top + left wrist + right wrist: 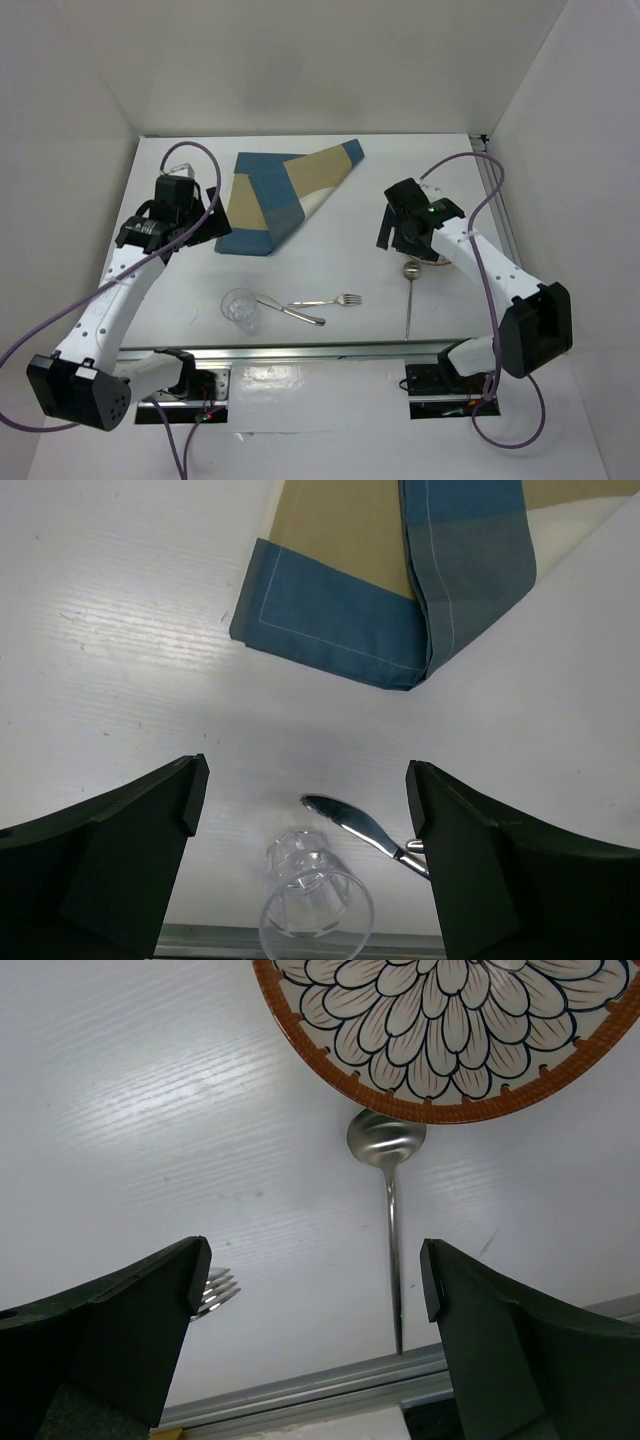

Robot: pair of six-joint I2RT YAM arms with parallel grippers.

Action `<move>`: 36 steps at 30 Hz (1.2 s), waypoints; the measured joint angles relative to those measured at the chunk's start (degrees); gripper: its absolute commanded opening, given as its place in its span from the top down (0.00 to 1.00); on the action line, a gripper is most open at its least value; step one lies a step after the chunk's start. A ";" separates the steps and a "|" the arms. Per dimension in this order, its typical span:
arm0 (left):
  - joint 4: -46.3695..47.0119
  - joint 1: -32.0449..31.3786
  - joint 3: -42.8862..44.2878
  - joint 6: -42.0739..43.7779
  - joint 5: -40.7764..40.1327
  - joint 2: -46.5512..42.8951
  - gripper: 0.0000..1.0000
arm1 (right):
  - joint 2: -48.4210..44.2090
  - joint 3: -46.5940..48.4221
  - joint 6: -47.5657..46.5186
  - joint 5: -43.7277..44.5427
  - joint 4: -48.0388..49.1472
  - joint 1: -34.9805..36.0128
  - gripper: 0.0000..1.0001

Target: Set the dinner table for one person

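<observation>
I need to next move my left gripper to the blue-and-tan placemat's near blue corner point(222, 247) point(262, 640), away from its folded-over strip, and close it there.
The white dinner table point(350, 235) carries a folded blue-and-tan placemat point(285, 200) at the back. A clear glass point(240, 308), a knife point(298, 314) and a fork point(330, 300) lie near the front, and a spoon point(410, 295) lies to the right. My left gripper point(195, 222) hovers open just left of the placemat point(400, 590), with the glass point(315, 900) and the knife point(360, 825) below its empty jaws. My right gripper point(400, 240) hangs open and empty over the spoon point(388, 1190), beside a flower-patterned plate point(450, 1030) with an orange rim. In the top view my right arm hides nearly all of the plate.
A silver rail point(320, 350) runs along the table's near edge, just past the spoon's handle tip point(398, 1345). White walls close in the table at the back and both sides. The fork's tines point(218, 1290) show beside my right gripper's left finger.
</observation>
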 measured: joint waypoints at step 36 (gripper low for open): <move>2.29 11.32 6.69 -8.07 13.81 40.30 0.01 | 0.46 -0.87 -6.67 -11.56 12.20 4.74 0.01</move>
